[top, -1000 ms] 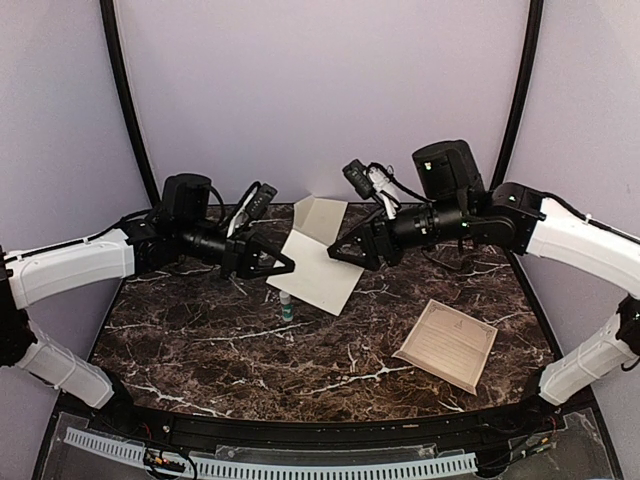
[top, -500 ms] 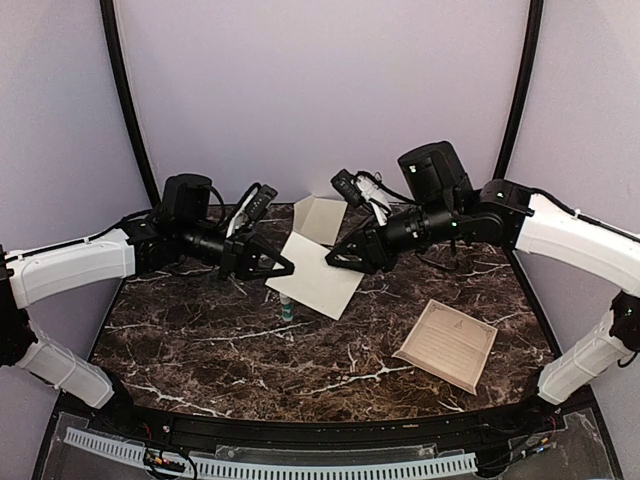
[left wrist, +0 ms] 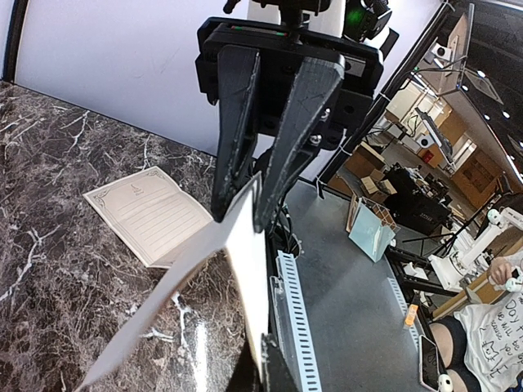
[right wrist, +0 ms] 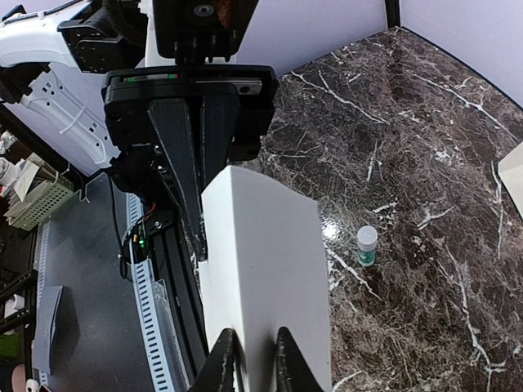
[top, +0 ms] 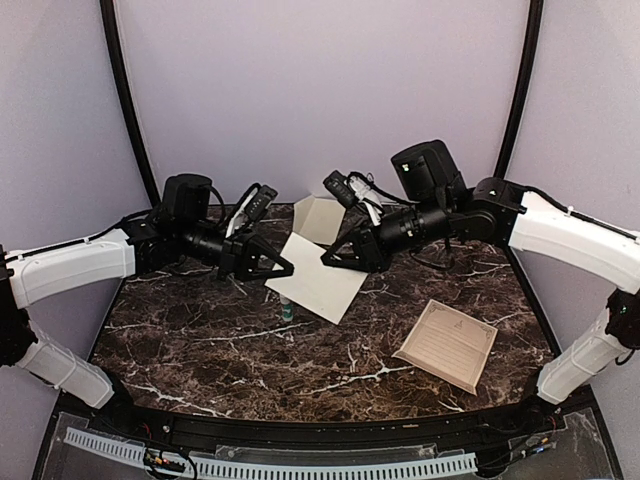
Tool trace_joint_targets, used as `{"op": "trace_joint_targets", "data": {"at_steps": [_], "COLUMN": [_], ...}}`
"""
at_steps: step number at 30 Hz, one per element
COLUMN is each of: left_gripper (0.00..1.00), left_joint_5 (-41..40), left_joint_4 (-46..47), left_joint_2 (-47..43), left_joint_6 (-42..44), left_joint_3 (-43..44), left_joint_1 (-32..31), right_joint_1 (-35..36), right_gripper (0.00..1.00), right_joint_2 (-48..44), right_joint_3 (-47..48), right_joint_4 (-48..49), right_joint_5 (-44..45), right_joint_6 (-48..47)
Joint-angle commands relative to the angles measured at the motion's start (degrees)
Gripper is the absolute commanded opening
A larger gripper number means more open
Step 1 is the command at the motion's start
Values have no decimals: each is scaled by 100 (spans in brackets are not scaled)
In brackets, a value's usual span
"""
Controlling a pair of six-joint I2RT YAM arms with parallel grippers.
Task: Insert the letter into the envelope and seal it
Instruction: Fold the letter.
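Observation:
The letter is bent and my left gripper is partway down its side, so next I open my left gripper and take the letter's side near its upper corner [top: 298, 241].
The cream letter [top: 318, 277] hangs in the air over the back of the table, bent, with a separate creased paper lying behind it. My left gripper [top: 281, 268] is shut on the letter's left side, partway down; in the left wrist view the letter [left wrist: 245, 261] runs edge-on out of my own jaws [left wrist: 265, 363]. My right gripper [top: 336, 258] is on the upper edge, and in its wrist view the letter [right wrist: 265, 261] passes between its two narrow-set fingers [right wrist: 254, 366]. A tan printed sheet [top: 447, 343] lies on the table at the right front, also seen in the left wrist view.
A small white-capped bottle [top: 287, 309] stands upright on the dark marble table [top: 200, 340] just below the letter; the bottle [right wrist: 367, 245] also shows in the right wrist view. Both arms meet over the back middle. Black frame posts rise at the back corners.
My right gripper has slid left onto the letter's upper edge and narrowed its jaws around it. The left gripper has stayed in place, holding the letter.

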Motion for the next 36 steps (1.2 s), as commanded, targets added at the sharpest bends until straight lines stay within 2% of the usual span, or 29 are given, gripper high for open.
{"op": "trace_joint_targets", "data": {"at_steps": [1, 4, 6, 8, 12, 15, 16, 18, 21, 24, 28, 36], "left_gripper": [0, 0, 1, 12, 17, 36, 46, 57, 69, 82, 88, 89], "left_joint_5": [135, 100, 69, -4, -229, -844, -979, -1393, -1754, -1600, -1003, -294], "left_joint_4": [20, 15, 5, -33, -276, -715, -772, -729, -541, -224, -253, -432], "left_joint_2": [-55, -80, -101, -123, -211, -354, -473, -694, -1015, -1110, -861, -590], "left_joint_6": [22, 30, 32, 56, 274, 558, 653, 694, 663, 535, 503, 560], "left_joint_3": [90, 91, 98, 110, 190, 319, 320, 264, 91, -65, -21, 115], "left_joint_1": [-25, -26, -23, -27, -25, -9, 2, 36, 80, 84, 90, -43], "right_joint_1": [64, 65, 62, 65, 61, 60, 58, 66, 108, 199, 318, 364], "right_gripper": [11, 2, 0, 0, 0, 0, 0, 0, 0, 0, 0, 0], "right_joint_2": [-23, -31, -64, -78, -125, -137, -141, -129, -77, -25, 60, 215], "right_joint_3": [118, 133, 107, 89, 86, 105, 113, 110, 106, 86, 67, 146], "right_joint_4": [206, 181, 207, 215, 200, 144, 129, 114, 72, 93, 202, 299], "right_joint_5": [-163, -161, -143, -128, -119, -162, -201, -303, -418, -520, -690, -962], "right_joint_6": [30, 39, 50, 61, 61, 56, 53, 56, 45, 51, 77, 100]}}
